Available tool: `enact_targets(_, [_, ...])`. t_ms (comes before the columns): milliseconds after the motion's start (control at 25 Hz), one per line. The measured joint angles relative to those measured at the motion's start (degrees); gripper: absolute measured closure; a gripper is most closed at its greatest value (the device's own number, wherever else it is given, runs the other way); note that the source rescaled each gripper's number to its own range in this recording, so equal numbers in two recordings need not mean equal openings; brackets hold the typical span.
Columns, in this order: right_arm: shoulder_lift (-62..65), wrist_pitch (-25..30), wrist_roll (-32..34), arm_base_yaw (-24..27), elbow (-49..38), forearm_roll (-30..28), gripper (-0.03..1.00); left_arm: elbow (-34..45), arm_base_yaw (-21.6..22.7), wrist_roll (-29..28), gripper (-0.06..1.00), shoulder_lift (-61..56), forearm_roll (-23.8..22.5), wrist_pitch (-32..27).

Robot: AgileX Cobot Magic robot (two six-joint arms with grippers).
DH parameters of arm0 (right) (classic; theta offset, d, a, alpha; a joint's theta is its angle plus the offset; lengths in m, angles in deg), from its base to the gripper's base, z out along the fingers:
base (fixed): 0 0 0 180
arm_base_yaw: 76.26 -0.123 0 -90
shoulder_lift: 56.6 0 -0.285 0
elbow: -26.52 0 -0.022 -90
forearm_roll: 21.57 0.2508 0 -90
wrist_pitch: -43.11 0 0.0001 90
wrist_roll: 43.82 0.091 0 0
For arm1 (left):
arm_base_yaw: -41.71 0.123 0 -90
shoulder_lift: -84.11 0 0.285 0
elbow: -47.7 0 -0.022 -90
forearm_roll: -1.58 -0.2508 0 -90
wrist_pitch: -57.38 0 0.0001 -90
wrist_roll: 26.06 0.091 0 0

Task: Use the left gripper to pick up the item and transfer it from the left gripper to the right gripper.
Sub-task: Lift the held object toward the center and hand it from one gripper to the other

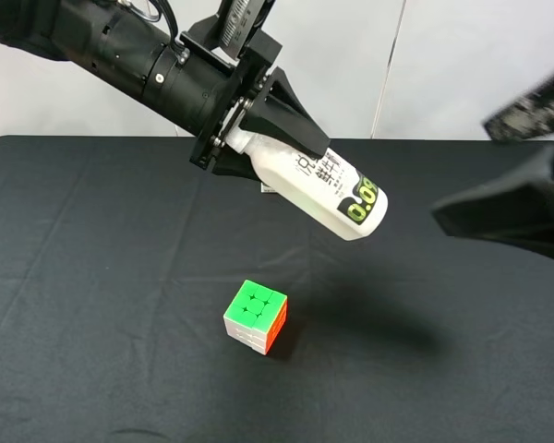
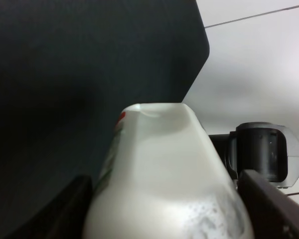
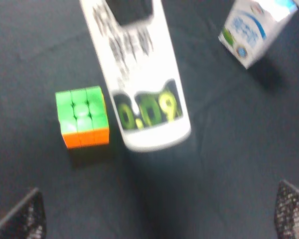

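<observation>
My left gripper holds the end of the white bottle with the cap. So next my right gripper closes around the white bottle's green-and-black label band (image 1: pixel 355 200) (image 3: pixel 148 109), near its base.
My left gripper (image 1: pixel 272 138) is shut on the item, a white bottle (image 1: pixel 325 189) with a green-and-black label band, and holds it tilted in the air above the black table. It grips the cap end, and the base points toward the right. In the left wrist view the bottle (image 2: pixel 164 184) fills the space between the black fingers (image 2: pixel 65 211). My right gripper (image 1: pixel 462 171) is open and empty, a short way right of the bottle's base. In the right wrist view the bottle (image 3: pixel 139 74) lies ahead of the open right gripper (image 3: pixel 157 219), apart from it.
A bright puzzle cube (image 1: pixel 256 316) with a green top sits on the black table (image 1: pixel 92 277) below the bottle; it also shows in the right wrist view (image 3: pixel 82 117). A small milk carton (image 3: pixel 251 30) stands farther back, mostly hidden behind the bottle in the high view.
</observation>
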Motion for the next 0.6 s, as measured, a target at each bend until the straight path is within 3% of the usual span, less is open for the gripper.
enact_targets(200, [-7.3,-3.7,-0.9,-3.7,2.9,-1.8,-0.03,0.0,0.0,0.2,0.93,0.0,1.2,0.0])
enact_targets(600, [-15.7,-9.4,-6.0,-4.0,3.0,-1.4,-0.03,0.0,0.0,0.5,0.93,0.0,1.5,0.0])
